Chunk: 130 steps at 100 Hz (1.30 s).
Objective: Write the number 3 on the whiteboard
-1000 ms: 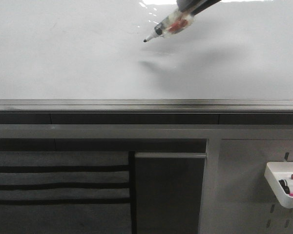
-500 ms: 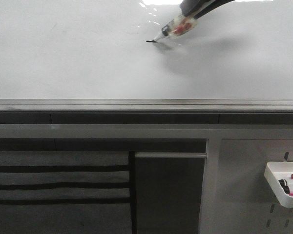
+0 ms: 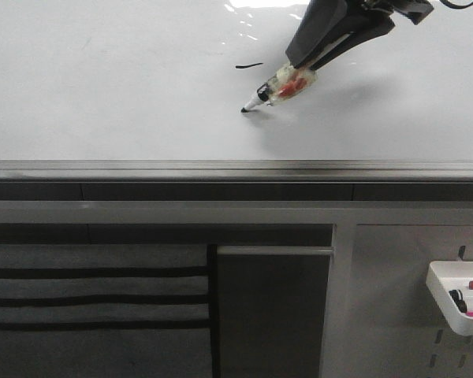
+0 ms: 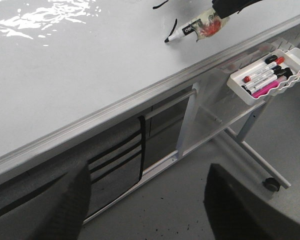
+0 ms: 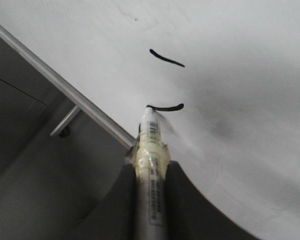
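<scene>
My left gripper needs to grasp the black marker next by its front end [image 3: 260, 96] [image 4: 182, 32] near the writing tip, clear of the fingers of my right gripper.
The whiteboard [image 3: 102, 87] fills the upper part of the front view, glossy and white. My right gripper [image 3: 303, 63] comes in from the upper right, shut on a clear-bodied black marker [image 3: 288, 85]. The marker tip [image 3: 243, 110] touches the board. Of the number 3, a short black dash [image 3: 249, 65] shows above the tip. The right wrist view shows that dash [image 5: 166, 58], a second short stroke [image 5: 166, 107] at the marker tip, and the right gripper [image 5: 150, 167] clamped on the marker [image 5: 151, 150]. My left gripper [image 4: 147, 172] hangs open and empty over the floor, far from the board.
A grey metal rail [image 3: 236, 169] edges the board below. A white tray [image 3: 445, 293] with several markers hangs on the grey perforated panel [image 3: 394, 315] at the lower right. A dark striped panel [image 3: 94, 299] sits under the rail at the left.
The marker tip came down onto the bare board, drew the short dash, then moved down toward the rail. The right gripper has come further into view.
</scene>
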Tool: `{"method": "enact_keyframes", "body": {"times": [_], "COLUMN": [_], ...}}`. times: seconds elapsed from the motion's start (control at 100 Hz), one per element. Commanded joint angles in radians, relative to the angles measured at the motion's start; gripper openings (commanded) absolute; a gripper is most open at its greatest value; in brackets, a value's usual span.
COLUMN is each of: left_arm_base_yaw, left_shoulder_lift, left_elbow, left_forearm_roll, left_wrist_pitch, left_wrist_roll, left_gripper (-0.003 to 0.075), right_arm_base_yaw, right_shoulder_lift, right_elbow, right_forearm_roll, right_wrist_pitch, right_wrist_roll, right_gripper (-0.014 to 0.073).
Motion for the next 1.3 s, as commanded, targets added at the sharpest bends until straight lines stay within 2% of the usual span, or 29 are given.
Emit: {"method": "enact_keyframes", "body": {"times": [0.0,0.11,0.3,0.49,0.65,0.86,1.0,1.16,1.29], "left_arm_base_yaw": [0.002,0.002,0.002,0.002,0.002,0.002,0.002,-0.042,-0.134], "left_shoulder_lift": [-0.001,-0.001,0.0,0.0,0.0,0.0,0.0,0.045,0.129], "left_elbow": [-0.028,-0.028,-0.028,-0.028,-0.028,-0.028,-0.028,-0.041,-0.07], "left_forearm_roll": [-0.033,-0.033,-0.019,-0.019,-0.019,0.008,0.013,-0.03,-0.043], "left_wrist_pitch": [-0.054,-0.054,-0.054,-0.054,-0.054,-0.054,-0.003,0.068,0.122], "left_wrist_roll": [-0.003,-0.003,-0.003,-0.003,-0.003,0.002,0.147,0.209,0.263], "left_gripper": [0.0449,0.0449,0.0449,0.0431,0.0398,0.0364,0.0345,0.0322,0.0314], "right_arm_base_yaw": [-0.005,-0.033,-0.052,0.019,0.08,0.088,0.088,0.088,0.088], "right_shoulder_lift": [-0.033,-0.057,-0.061,-0.007,0.033,-0.029,-0.185,-0.385,-0.516], "right_elbow": [-0.023,-0.023,-0.011,0.017,-0.035,-0.083,0.04,0.248,0.339], "right_forearm_roll": [-0.007,-0.088,-0.097,-0.088,-0.054,-0.042,0.07,0.067,0.063], "right_wrist_pitch": [-0.105,-0.055,0.042,-0.042,-0.136,0.033,0.096,0.122,0.152], "right_wrist_roll": [0.002,0.047,0.052,0.05,0.05,0.022,-0.117,-0.202,-0.273], "right_gripper": [-0.0074,-0.0074,-0.0074,-0.0074,-0.0074,-0.0074,-0.0074,-0.0074,-0.0074]}}
